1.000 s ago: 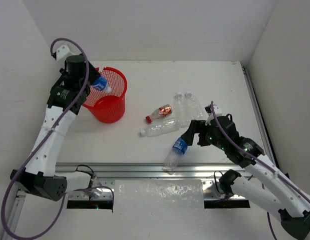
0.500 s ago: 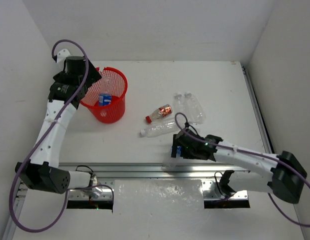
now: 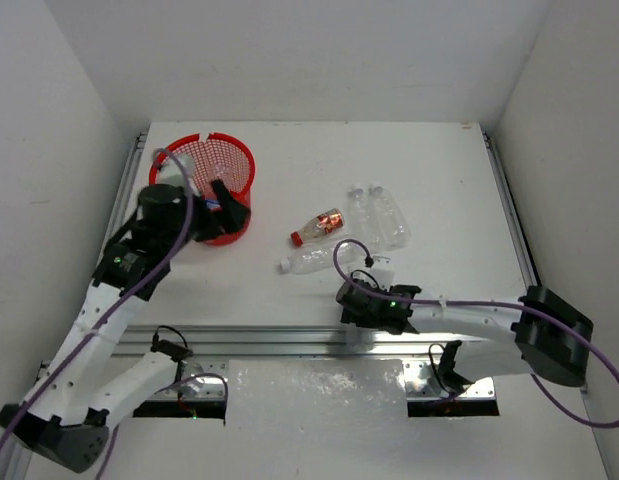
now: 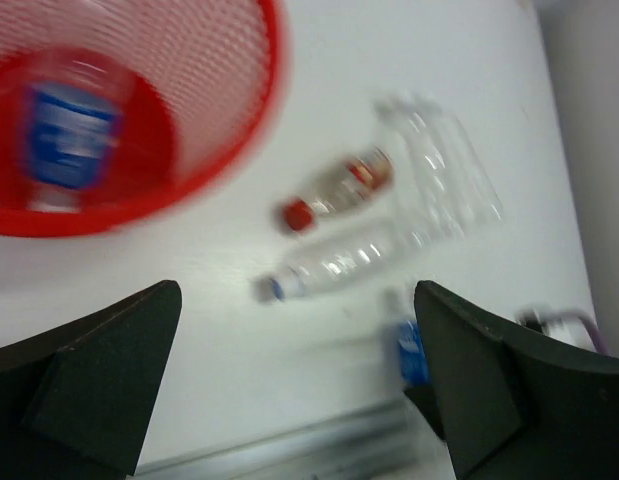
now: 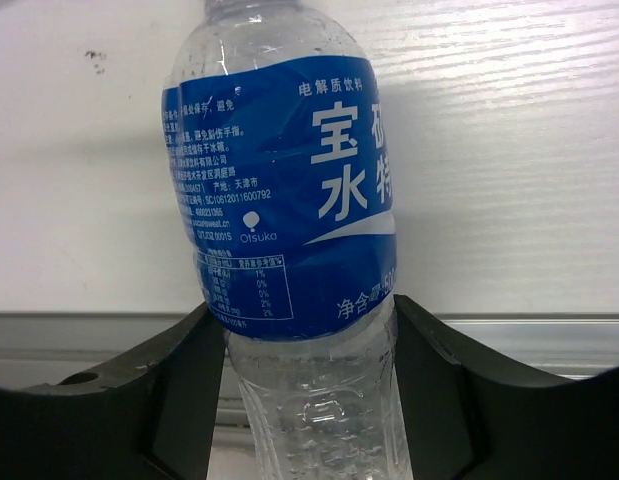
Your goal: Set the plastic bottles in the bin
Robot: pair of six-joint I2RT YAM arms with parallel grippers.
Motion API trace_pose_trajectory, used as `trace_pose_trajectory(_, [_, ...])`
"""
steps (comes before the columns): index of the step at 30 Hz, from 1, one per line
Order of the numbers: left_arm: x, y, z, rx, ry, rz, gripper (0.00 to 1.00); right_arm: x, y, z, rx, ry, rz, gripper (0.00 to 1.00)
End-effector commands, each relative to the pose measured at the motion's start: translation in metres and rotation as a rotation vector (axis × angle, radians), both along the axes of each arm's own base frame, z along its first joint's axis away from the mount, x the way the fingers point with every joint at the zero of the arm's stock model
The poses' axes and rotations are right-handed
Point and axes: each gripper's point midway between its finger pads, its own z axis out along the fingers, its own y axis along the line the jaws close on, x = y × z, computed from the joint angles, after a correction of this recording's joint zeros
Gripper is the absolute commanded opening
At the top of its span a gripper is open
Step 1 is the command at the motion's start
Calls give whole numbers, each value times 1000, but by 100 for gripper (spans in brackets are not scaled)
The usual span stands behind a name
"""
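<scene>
The robot's right gripper will let go of the second blue-label bottle, now low at the table's near edge, into its left gripper just in front of the mid-table clear bottle [image 3: 331, 286].
The red mesh bin [image 3: 217, 141] stands at the far left, and one blue-label plastic bottle [image 4: 65, 138] lies inside it. My left gripper [image 3: 215, 203] hovers open and empty over the bin's near rim [image 4: 296, 300]. My right gripper [image 3: 351, 303] is low at the table's near edge, shut on a second blue-label bottle [image 5: 285, 170]. Both of its fingers press the bottle's clear lower body [image 5: 311, 385]. A red-label bottle [image 3: 320, 225] and a clear bottle [image 3: 319, 257] lie mid-table. Two more clear bottles [image 3: 379, 215] lie side by side to their right.
A metal rail [image 3: 279, 336] runs along the table's near edge, right under the held bottle. A sheet of bubble wrap [image 3: 319, 388] lies in front of it. White walls close the left, far and right sides. Purple cables loop off both arms.
My left gripper has let its blue-label bottle drop into the bin, opened, and drawn back toward the near side. My right arm has dropped to the near edge and closed on the other blue-label bottle.
</scene>
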Motion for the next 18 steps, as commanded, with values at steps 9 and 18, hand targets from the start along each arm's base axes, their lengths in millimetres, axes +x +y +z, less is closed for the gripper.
trace_pose_trajectory(9, [-90, -187, -14, -265, -17, -703, 100, -5, 40, 127, 330, -577, 528, 11])
trace_pose_trajectory(18, [-135, -232, 21, -478, -140, -1084, 100, -40, 58, 209, 536, -833, 838, 12])
